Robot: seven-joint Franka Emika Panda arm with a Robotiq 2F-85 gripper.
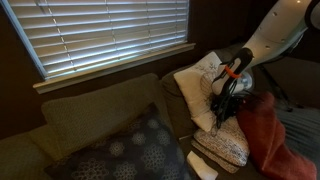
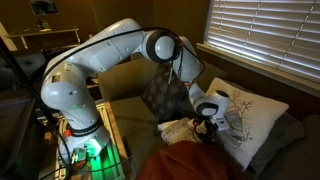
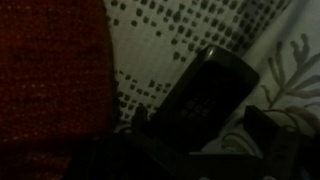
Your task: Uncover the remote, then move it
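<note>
The remote lies slanted between the gripper's open fingers, so the robot should next close the gripper and take the remote by its long sides (image 3: pixel 187 92) before moving it.
In the wrist view the remote (image 3: pixel 212 88), a slim black bar with small buttons, lies uncovered on a white cushion with dotted and leafy patterns (image 3: pixel 170 35). My gripper (image 3: pixel 203 122) is open just above it. One dark finger shows on each side of the remote's near end, and neither touches it. In both exterior views the gripper (image 1: pixel 224 103) (image 2: pixel 205 126) hangs low over the white patterned cushions (image 1: pixel 203 72) (image 2: pixel 247 114). The remote itself is too small and dark to make out there.
A red blanket (image 3: pixel 50 80) (image 1: pixel 266 132) (image 2: pixel 190 162) lies close beside the gripper. A dark patterned cushion (image 1: pixel 130 150) (image 2: pixel 160 95) rests on the sofa. A flat white piece (image 1: pixel 201 166) lies in front of the lower cushion (image 1: pixel 226 143). Window blinds (image 1: pixel 100 30) hang behind.
</note>
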